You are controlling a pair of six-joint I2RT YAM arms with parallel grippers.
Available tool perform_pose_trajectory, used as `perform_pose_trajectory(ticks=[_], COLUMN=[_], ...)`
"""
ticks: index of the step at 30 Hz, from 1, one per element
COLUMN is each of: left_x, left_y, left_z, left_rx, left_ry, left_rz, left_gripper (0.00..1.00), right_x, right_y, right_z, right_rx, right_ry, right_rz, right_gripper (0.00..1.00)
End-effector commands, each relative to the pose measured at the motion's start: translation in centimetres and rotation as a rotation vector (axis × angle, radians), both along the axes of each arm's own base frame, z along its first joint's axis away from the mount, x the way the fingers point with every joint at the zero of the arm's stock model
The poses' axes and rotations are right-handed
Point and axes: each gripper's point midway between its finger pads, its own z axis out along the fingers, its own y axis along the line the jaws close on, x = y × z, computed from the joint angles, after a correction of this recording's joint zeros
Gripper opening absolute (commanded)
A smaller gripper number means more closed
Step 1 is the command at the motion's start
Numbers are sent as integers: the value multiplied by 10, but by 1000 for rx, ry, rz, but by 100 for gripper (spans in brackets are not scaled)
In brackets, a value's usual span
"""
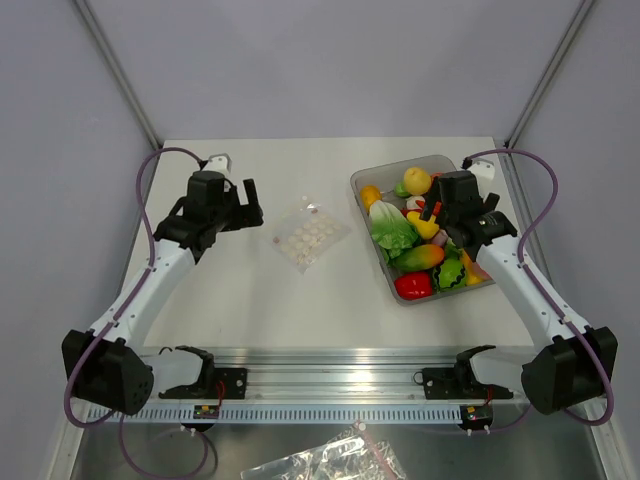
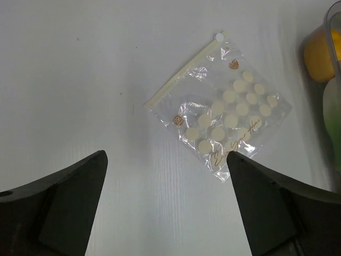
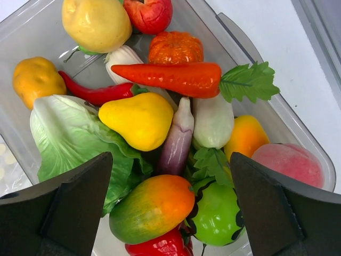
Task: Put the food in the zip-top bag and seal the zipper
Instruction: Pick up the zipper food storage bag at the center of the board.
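Observation:
The middle of the zip-top bag's zipper [image 1: 287, 220] [image 2: 178, 78] is pale, and my left gripper should go there next and close on it.
The zip-top bag [image 1: 310, 237] lies flat on the white table, empty, its zipper [image 2: 184, 72] a pale strip along the upper-left edge of the bag [image 2: 226, 117]. My left gripper [image 1: 254, 204] is open and empty just left of the bag; the left wrist view shows that gripper [image 2: 166, 157] above bare table. My right gripper [image 1: 432, 216] hovers open over the clear tray [image 1: 400, 165]. Between its jaws [image 3: 170, 157] lie the purple eggplant [image 3: 176, 141] and, farther on, the long red-orange carrot [image 3: 170, 77] and a small orange ridged piece [image 3: 176, 47].
The tray [image 3: 240, 42] also holds green lettuce [image 3: 69, 133], a yellow pear [image 3: 141, 120], a mango [image 3: 154, 208], a red bell pepper [image 3: 160, 245] and several other toys. An aluminium rail [image 1: 320, 365] runs along the near edge. A crumpled plastic bag [image 1: 340, 460] lies below it.

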Motion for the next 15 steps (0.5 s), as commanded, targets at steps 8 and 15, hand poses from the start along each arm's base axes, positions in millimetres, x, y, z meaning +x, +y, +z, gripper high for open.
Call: perform_pose_trajectory(ticks=[8, 15], left_x=[9, 18], left_y=[-6, -20], left_z=[-13, -26], left_rx=[-14, -62], left_ry=[1, 45], left_rz=[-13, -34], left_gripper=[99, 99], right_x=[10, 9], right_y=[19, 38], right_z=[18, 16], right_rx=[79, 128], right_ry=[-84, -101], right_rz=[81, 186], right_gripper=[99, 100])
